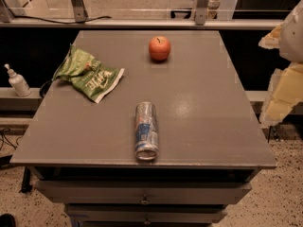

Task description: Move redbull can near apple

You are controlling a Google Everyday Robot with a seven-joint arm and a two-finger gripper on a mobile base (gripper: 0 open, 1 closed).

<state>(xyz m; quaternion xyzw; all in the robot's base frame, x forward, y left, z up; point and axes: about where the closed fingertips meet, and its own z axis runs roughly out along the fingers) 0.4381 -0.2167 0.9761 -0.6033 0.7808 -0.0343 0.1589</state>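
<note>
Next, my gripper moves to the redbull can's back half [146, 119], the half closer to the apple, and closes on it.
The redbull can [146, 131] lies on its side near the front edge of the grey table [213, 108], its length pointing front to back. The apple [159, 48] stands upright at the back middle of the table, well apart from the can. My gripper [284, 91] shows as pale cream and yellow parts at the right edge of the view, beyond the table's right side and far from both the can and the apple. It holds nothing that I can see.
A crumpled green snack bag [87, 74] lies at the back left of the table. A small white pump bottle [18, 82] stands on a ledge to the left. A railing with metal posts [201, 6] runs behind the table. Drawers [142, 193] sit below the tabletop.
</note>
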